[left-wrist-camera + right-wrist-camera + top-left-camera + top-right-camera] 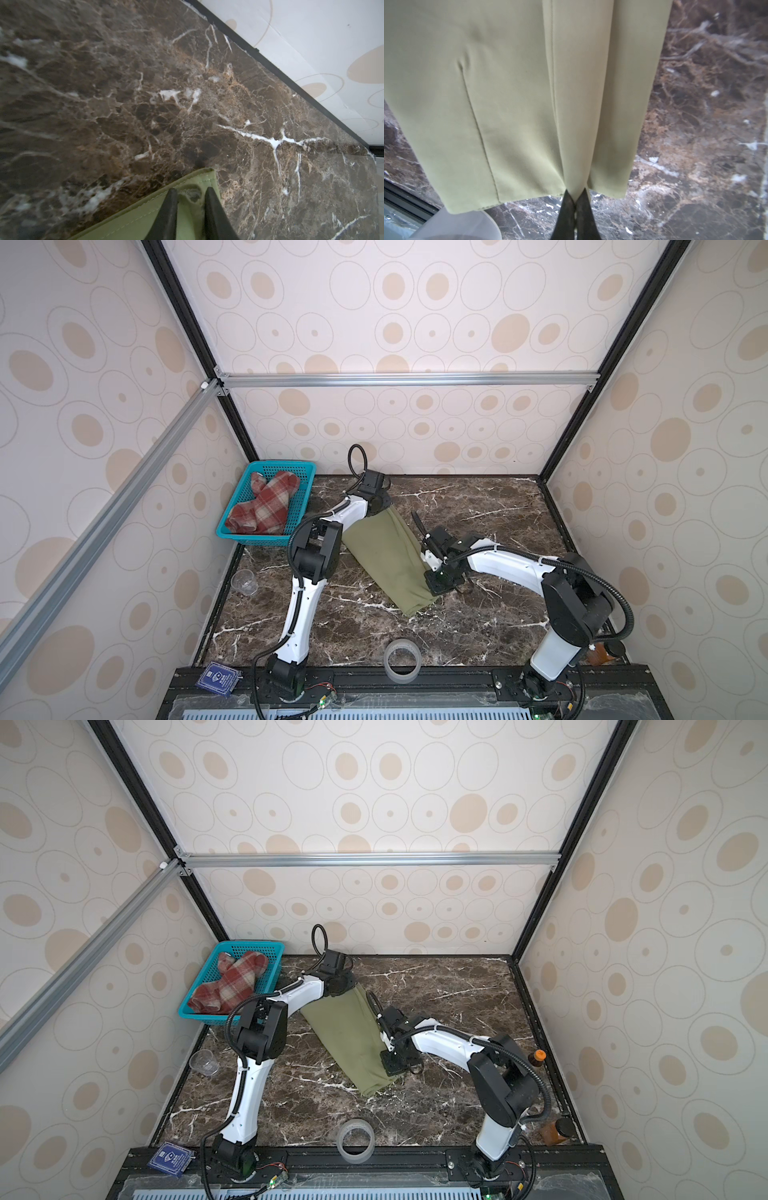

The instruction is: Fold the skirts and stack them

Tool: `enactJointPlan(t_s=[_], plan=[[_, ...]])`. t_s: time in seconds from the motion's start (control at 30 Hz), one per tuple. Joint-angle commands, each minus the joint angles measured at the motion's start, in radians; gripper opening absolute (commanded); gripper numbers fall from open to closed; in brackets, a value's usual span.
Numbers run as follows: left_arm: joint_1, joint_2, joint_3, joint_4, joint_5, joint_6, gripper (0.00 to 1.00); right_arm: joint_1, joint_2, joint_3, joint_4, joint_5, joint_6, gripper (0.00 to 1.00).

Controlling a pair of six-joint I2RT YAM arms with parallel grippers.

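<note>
The olive-green skirt's far corner bunches loosely in my left gripper's fingers, so I should open my left gripper and take the skirt's side edge (pixel 399 517) farther from that corner.
The olive-green skirt (pixel 386 560) (pixel 345 1036) lies stretched out on the marble table (pixel 498 510), running from the far middle toward the near centre. My left gripper (pixel 191 191) stands over the skirt's far corner (pixel 207 176). Its jaws are slightly apart, with puckered cloth loose between them. In both top views the left wrist (pixel 376 502) hides those fingers. My right gripper (pixel 576 194) is shut on the skirt's near hem (pixel 575 185), and the cloth is drawn into a fold there. The red-and-cream plaid skirt (pixel 266 506) (pixel 228 986) lies crumpled in the teal basket (pixel 249 537).
The basket stands in the far left corner against the walls. A clear cup (pixel 245 581) sits at the left edge, a tape roll (pixel 402 659) at the front, a blue card box (pixel 218 679) on the front rail. Amber bottles (pixel 536 1057) (pixel 606 653) stand at the right edge.
</note>
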Motion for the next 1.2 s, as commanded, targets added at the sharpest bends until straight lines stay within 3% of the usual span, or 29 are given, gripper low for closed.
enactJointPlan(t_s=[0.0, 0.1, 0.33, 0.7, 1.17], plan=[[-0.005, -0.026, 0.015, -0.017, -0.023, 0.009, 0.26, -0.011, 0.011, 0.027, -0.01, 0.022, -0.022, 0.1], [-0.005, -0.055, -0.019, -0.003, -0.039, 0.013, 0.29, -0.012, 0.008, 0.032, -0.014, 0.026, -0.024, 0.23], [-0.005, -0.113, -0.066, 0.017, -0.057, 0.034, 0.3, -0.013, -0.012, 0.038, -0.024, 0.04, -0.026, 0.32], [-0.005, -0.165, -0.127, 0.086, -0.032, 0.062, 0.3, -0.015, -0.014, 0.03, -0.021, 0.054, -0.022, 0.32], [-0.04, -0.155, -0.183, 0.137, 0.085, 0.115, 0.13, -0.022, -0.01, 0.011, -0.004, 0.036, -0.009, 0.29]])
